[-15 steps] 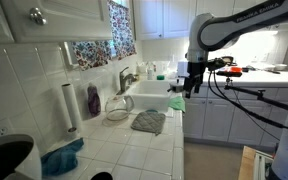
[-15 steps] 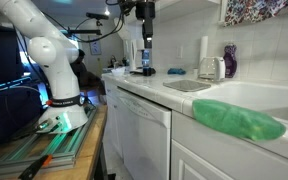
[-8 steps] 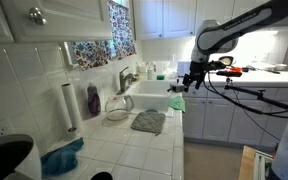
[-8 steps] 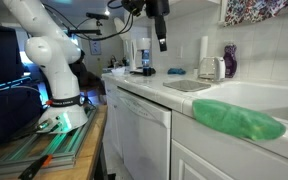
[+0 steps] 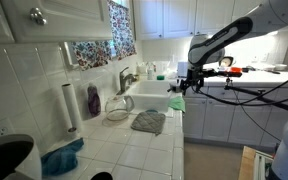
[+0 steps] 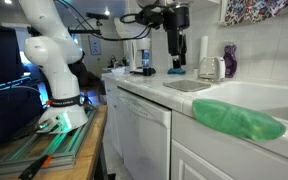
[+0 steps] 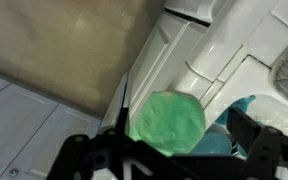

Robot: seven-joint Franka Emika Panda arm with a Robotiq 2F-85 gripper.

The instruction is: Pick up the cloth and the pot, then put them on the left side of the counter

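The top of the green cloth (image 5: 176,99) (image 7: 192,122) on the sink's front rim is the next place my gripper should go to and close.
The cloth (image 5: 149,121) (image 6: 187,86), grey, lies flat on the white tiled counter (image 5: 134,155) beside the sink. The pot (image 5: 117,112) (image 6: 211,68), made of clear glass, stands behind it near the wall. My gripper (image 5: 187,88) (image 6: 177,67) (image 7: 179,150) hangs open and empty above the counter's front edge, apart from both. In the wrist view a bright green soft thing (image 7: 166,120) lies below, between my spread fingers, with a teal patch (image 7: 242,108) beside it. It rests on the sink's front rim (image 5: 176,102) (image 6: 239,120).
A purple bottle (image 5: 92,100) (image 6: 229,60) and a white paper-towel roll (image 5: 69,106) stand against the wall. A teal-blue cloth (image 5: 62,158) lies at the counter's near end. The sink basin (image 5: 149,98) with a steel faucet (image 5: 125,78) adjoins the cloth. Cabinet fronts drop below the edge.
The arm has swung along the counter toward the sink and come a little lower. The jaws stayed open. Cloth and pot have not moved.
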